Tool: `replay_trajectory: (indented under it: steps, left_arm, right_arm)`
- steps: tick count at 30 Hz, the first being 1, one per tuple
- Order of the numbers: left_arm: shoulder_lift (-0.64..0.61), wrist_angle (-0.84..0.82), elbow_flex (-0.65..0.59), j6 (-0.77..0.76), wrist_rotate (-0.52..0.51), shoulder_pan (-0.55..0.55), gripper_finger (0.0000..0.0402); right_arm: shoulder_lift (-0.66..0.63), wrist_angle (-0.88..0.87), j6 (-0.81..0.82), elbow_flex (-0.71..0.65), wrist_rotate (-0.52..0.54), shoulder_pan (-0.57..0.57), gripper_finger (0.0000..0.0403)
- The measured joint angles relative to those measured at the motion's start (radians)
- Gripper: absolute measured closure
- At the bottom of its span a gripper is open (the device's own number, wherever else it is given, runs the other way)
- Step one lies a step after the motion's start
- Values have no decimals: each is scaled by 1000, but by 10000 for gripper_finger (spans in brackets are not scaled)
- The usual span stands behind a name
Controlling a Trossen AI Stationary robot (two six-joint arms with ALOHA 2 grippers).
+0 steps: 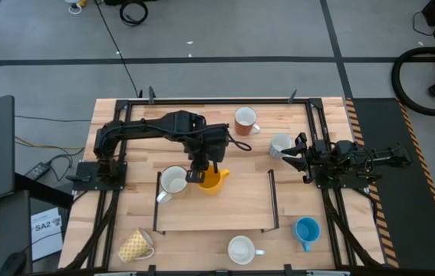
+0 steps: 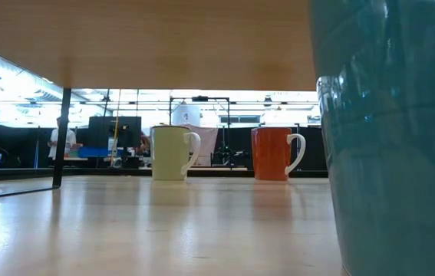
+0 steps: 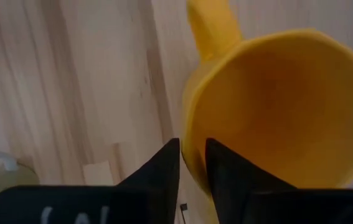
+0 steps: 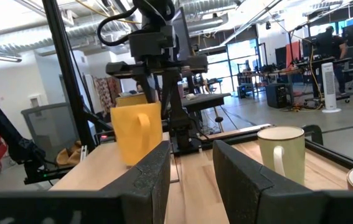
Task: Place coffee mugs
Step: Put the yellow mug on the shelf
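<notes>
The yellow mug stands apart from the white mug with its handle angled outward, so my left gripper needs to regrip its rim (image 3: 191,144), then turn and slide it closer.
A yellow mug (image 1: 214,182) stands upright near the table's middle, its handle (image 3: 210,28) pointing away from my left gripper (image 3: 192,146). That gripper comes down over the mug's rim, slightly open, one finger outside the wall and one inside the cup. A white mug (image 1: 173,182) stands just to its left. Other mugs: reddish-brown (image 1: 245,120), pale (image 1: 281,144), blue (image 1: 307,230), white (image 1: 242,249) and yellow patterned (image 1: 136,245). My right gripper (image 4: 190,162) waits open at the table's right side, holding nothing. My left gripper has the yellow mug's rim wall (image 3: 193,163) between its two fingers, about a quarter turn round the rim from the handle, coming steeply from above. The gap looks a little wider than the wall. Whether either finger touches it, I cannot tell.
A thin black rectangular frame (image 1: 272,199) stands on the table's near middle. Black rails (image 1: 309,115) run along the table's sides. The pale mug (image 4: 282,152) stands close in front of my right gripper. In the low view the blue mug (image 2: 390,153) fills the right side.
</notes>
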Motion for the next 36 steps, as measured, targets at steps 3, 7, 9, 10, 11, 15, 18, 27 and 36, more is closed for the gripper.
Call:
replay_trajectory:
  steps: [3, 7, 9, 10, 11, 15, 18, 27, 36]
  left_arm:
    - [0, 0, 0, 0, -9, -6, 303]
    - [0, 7, 0, 0, -23, -15, 283]
    - [0, 8, 0, 1, -44, -18, 272]
    - [-1, 8, 0, 0, -54, -18, 266]
    - [-1, 8, 0, -1, -64, -18, 261]
    - [-2, 8, 2, -37, -84, -16, 243]
    - [-2, 4, 2, -119, -84, -12, 240]
    - [-2, -35, 2, -358, -81, -10, 239]
    - [-3, -59, 2, -560, -26, -10, 239]
  right_arm:
    - [0, 0, 0, 0, 0, 0, 275]
    - [0, 0, 0, 0, 0, 0, 275]
    - [0, 0, 0, 0, 0, 0, 275]
    - [0, 0, 0, 0, 0, 0, 275]
    - [0, 0, 0, 0, 0, 0, 275]
    - [0, 0, 0, 0, 0, 0, 275]
    - [0, 0, 0, 0, 0, 0, 275]
    - [0, 0, 0, 0, 0, 0, 275]
    - [0, 0, 0, 0, 0, 0, 275]
